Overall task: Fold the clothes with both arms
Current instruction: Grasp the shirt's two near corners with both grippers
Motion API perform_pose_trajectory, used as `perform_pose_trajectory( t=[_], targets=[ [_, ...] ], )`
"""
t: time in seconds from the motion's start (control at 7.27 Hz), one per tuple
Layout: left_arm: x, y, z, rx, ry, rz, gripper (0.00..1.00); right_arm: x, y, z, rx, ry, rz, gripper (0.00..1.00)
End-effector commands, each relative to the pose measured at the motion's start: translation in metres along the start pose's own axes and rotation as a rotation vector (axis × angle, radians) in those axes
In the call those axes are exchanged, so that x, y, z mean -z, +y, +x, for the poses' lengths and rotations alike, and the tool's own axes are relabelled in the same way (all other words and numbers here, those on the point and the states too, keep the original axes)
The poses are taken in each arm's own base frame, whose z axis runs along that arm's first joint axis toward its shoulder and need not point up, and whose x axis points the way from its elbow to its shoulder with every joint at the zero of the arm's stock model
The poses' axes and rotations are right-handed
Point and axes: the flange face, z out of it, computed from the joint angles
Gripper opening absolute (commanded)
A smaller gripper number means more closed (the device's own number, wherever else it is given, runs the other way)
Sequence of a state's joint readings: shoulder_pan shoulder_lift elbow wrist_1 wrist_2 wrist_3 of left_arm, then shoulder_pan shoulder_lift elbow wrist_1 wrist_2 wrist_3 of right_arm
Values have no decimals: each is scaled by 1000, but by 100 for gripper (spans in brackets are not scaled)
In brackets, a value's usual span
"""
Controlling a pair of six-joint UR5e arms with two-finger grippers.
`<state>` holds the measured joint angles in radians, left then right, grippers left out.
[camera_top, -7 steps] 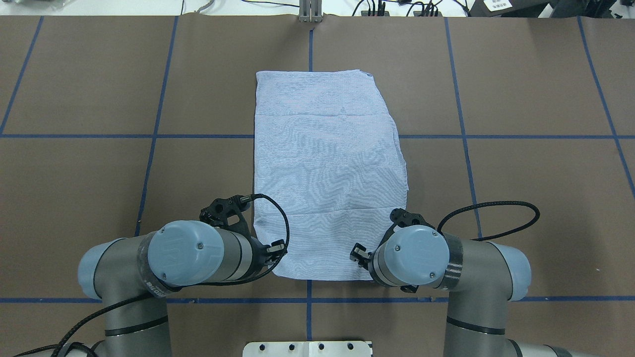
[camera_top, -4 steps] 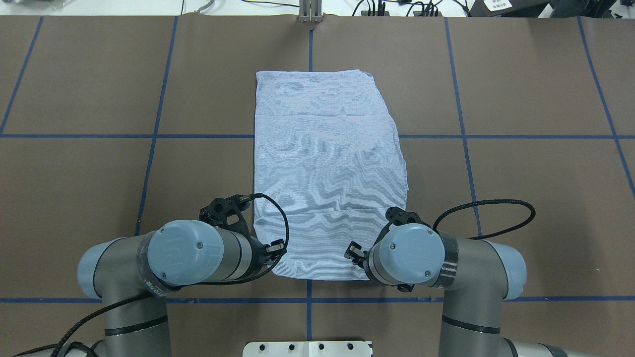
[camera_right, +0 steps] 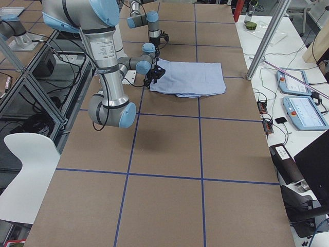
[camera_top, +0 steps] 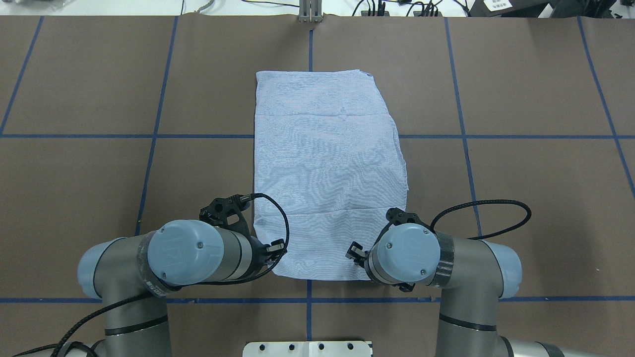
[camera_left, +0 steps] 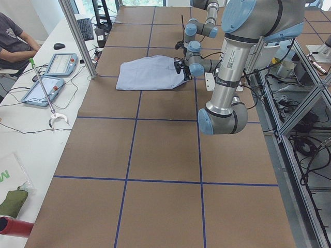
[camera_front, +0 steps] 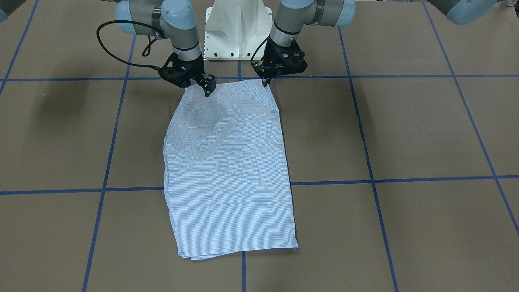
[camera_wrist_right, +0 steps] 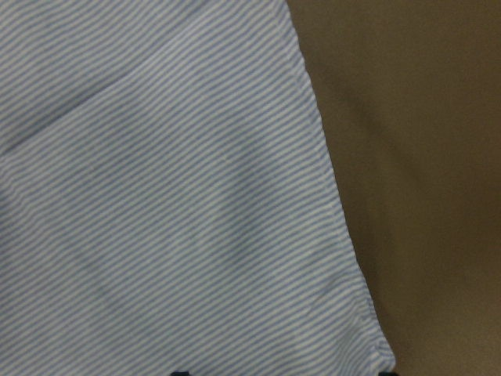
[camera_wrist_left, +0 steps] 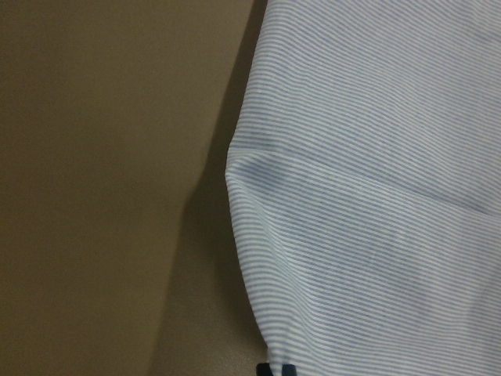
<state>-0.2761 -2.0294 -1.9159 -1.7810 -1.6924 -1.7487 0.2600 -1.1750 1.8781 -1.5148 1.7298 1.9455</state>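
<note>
The shirt's near corner lies flat under the robot's open right fingers, so next the right gripper pinches the shirt's edge just inside [camera_front: 198, 89] that corner before both grippers lift.
The clothes are one striped light blue shirt [camera_top: 327, 173], folded into a long rectangle and lying flat mid-table, with no collar or buttons showing. My left gripper [camera_front: 265, 83] is at the shirt's near left corner. Its fingertips [camera_wrist_left: 274, 370] stand close together on the shirt's edge, and the cloth [camera_wrist_left: 376, 196] creases up toward them. My right gripper [camera_front: 207, 91] is over the near right corner, open. Its fingertips [camera_wrist_right: 387, 373] show far apart at the bottom of the right wrist view, with the cloth [camera_wrist_right: 156, 196] lying flat between them.
The brown table cover carries a grid of blue tape lines [camera_top: 307, 300]. The white pedestal base [camera_front: 239, 28] stands just behind the shirt's near edge. A side bench with tablets [camera_left: 59, 64] and a seated person [camera_left: 13, 36] lies beyond the far edge.
The right arm has slid a little to the left, bringing its gripper further over the shirt's near right corner. The left arm and the shirt have not moved.
</note>
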Motion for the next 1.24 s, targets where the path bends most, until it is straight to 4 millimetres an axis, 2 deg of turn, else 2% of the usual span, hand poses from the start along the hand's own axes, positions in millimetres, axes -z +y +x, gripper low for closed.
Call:
perform_pose_trajectory(
  t=[0.0,0.55,0.69,0.96,1.1],
  targets=[
    [0,0,-1,0,-1,1,0,1,0,0,-2,0,-2,91],
    [0,0,-1,0,-1,1,0,0,0,0,-3,2,-1,91],
    [0,0,-1,0,-1,1,0,0,0,0,-3,2,-1,86],
    [0,0,-1,0,-1,1,0,0,0,0,-5,2,-2,68],
    [0,0,-1,0,-1,1,0,0,0,0,-5,2,-2,51]
  ],
)
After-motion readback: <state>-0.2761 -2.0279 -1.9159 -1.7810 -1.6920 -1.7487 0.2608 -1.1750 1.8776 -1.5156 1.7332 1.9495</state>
